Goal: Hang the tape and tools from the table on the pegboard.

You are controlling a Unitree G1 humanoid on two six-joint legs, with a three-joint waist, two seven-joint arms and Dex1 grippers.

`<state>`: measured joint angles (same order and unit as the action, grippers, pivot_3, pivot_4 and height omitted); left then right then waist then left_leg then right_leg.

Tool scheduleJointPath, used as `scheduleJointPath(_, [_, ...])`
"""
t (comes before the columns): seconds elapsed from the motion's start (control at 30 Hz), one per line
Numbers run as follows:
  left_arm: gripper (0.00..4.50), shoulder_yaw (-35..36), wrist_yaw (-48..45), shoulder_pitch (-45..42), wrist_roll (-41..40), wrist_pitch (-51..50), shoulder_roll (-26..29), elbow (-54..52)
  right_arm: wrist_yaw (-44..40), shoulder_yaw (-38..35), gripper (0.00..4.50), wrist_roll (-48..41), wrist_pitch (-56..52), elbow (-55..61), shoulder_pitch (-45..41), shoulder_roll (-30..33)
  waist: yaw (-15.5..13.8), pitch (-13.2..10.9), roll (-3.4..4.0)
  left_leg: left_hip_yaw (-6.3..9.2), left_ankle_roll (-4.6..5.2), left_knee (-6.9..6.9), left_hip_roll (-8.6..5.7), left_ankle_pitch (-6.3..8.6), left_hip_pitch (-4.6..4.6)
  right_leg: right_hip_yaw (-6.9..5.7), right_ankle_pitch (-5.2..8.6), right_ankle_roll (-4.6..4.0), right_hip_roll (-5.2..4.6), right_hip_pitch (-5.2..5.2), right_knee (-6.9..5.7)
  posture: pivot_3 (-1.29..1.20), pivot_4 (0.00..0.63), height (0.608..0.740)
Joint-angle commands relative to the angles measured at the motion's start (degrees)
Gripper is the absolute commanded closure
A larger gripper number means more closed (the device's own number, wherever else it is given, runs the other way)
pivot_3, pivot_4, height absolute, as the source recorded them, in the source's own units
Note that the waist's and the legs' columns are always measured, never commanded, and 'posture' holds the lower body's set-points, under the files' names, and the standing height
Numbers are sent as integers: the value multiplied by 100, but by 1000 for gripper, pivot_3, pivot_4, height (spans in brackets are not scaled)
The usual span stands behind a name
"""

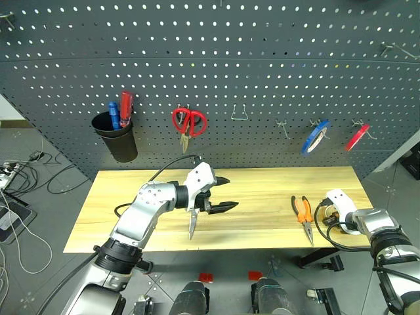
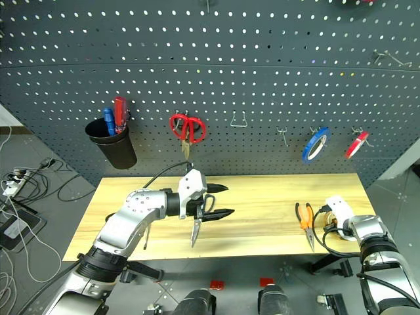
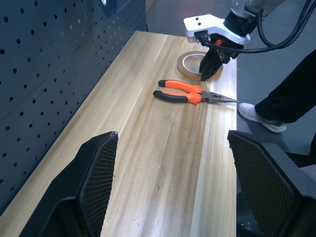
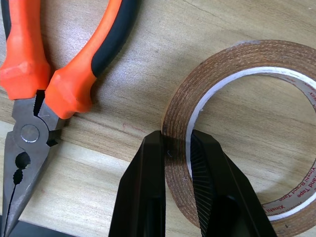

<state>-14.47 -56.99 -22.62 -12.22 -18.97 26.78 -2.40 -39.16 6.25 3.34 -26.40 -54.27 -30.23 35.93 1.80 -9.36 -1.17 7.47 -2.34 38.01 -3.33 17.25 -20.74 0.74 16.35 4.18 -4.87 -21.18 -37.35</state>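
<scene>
Next, my right gripper lets the tan tape go on the empty pegboard hook (image 1: pixel 279 132) beside the blue roll.
My right gripper (image 4: pixel 177 140) is shut on the wall of the tan tape (image 4: pixel 222 59), which lies flat on the table (image 1: pixel 262 190) near its right end. The orange-and-black pliers (image 1: pixel 303 213) lie just beside the tape, closed, tips toward the front edge. My left gripper (image 1: pixel 231 192) hovers over the middle of the table with its jaws spread wide and nothing between the pads. Steel scissors (image 2: pixel 196 231) with dark handles lie on the table beneath it, blades pointing toward the front edge. The pegboard (image 1: pixel 262 65) rises behind the table.
On the pegboard hang a black cup (image 1: pixel 118 141) with red and blue screwdrivers, red-handled scissors (image 1: pixel 189 121), a blue roll (image 1: pixel 315 136) and a red roll (image 1: pixel 357 136). An empty hook (image 1: pixel 239 113) sits between them. A person's leg and shoe (image 3: pixel 281 106) stand past the table's right end.
</scene>
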Motion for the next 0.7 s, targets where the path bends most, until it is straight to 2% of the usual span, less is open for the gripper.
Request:
scheduleJointPath(0.03, [736,78,33,22,-62,105,0,-289,241,-175,4084,8,152,546,401,116,-4,1,-1,-1,0,0,0,0,0,1,0,0,0,0,0,-24,142,740])
scheduleJointPath(0.07, [736,109,52,31,-86,101,-7,-300,268,-251,4084,-24,153,806,490,152,-4,1,1,0,0,0,0,0,-2,2,0,1,-2,-3,1,-24,142,740])
scheduleJointPath(0.2, [736,442,298,113,-307,81,-96,-427,855,-897,4084,-35,138,3609,1654,336,-11,-19,50,-8,0,-4,11,0,-22,12,1,4,-13,-32,-2,-49,157,740])
scheduleJointPath(0.33, [736,655,459,250,-564,-131,-131,-804,1583,-1218,4084,226,-49,6219,2815,-25,20,-27,62,-19,0,-6,19,0,-48,22,8,13,-14,-70,-17,-70,177,740])
scheduleJointPath(0.43, [736,775,564,334,-673,-213,-102,-1052,2026,-972,4084,555,-4,7659,3387,-437,31,-38,58,-21,0,-6,26,0,-53,24,11,15,-7,-83,-34,-76,193,740])
scheduleJointPath(0.53, [736,982,642,418,-891,-240,-109,-1300,2320,-332,4084,1145,792,8618,3576,-648,37,-88,62,-21,0,-6,25,0,-46,28,11,13,-8,-83,-51,-76,201,740])
scheduleJointPath(0.6, [736,1163,627,456,-1113,-323,-92,-1378,2401,181,4084,1569,1345,8864,3411,-687,45,-133,58,-22,4,-5,21,2,-36,31,11,13,-10,-79,-58,-76,201,740])
scheduleJointPath(0.7, [736,1307,602,463,-1216,-285,7,-1360,2477,550,4084,1831,1555,8828,3026,-939,60,-147,44,-18,2,-6,19,-2,-31,26,10,12,-6,-77,-60,-76,201,740])
